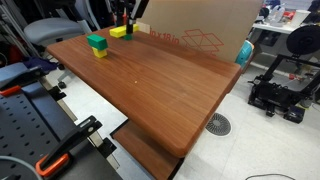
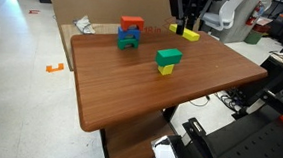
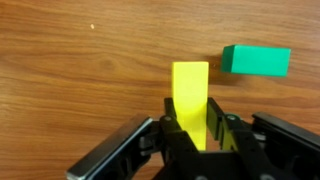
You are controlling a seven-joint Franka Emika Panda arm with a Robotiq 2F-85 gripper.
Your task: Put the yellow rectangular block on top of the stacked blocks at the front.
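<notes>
Next, I release the yellow rectangular block on top of the green block in the front stack [image 1: 97, 36].
The yellow rectangular block [image 3: 190, 95] lies long-ways between my gripper's [image 3: 192, 128] fingers, which are shut on its sides. In both exterior views the block [image 1: 119, 31] [image 2: 190, 34] is at the table's far end, well above the surface, with the gripper [image 1: 125, 18] [image 2: 186, 19] over it. A stack of a green block on a yellow one [image 1: 97, 44] [image 2: 168, 60] stands apart from it, nearer the table's middle. The green block [image 3: 256, 60] to the right of the held block in the wrist view is the top of that stack.
A taller stack of red, blue and green blocks [image 2: 131, 33] stands near the table's back edge. A cardboard box [image 1: 200, 30] is beside the wooden table [image 1: 160, 85]. A 3D printer [image 1: 283, 85] is on the floor.
</notes>
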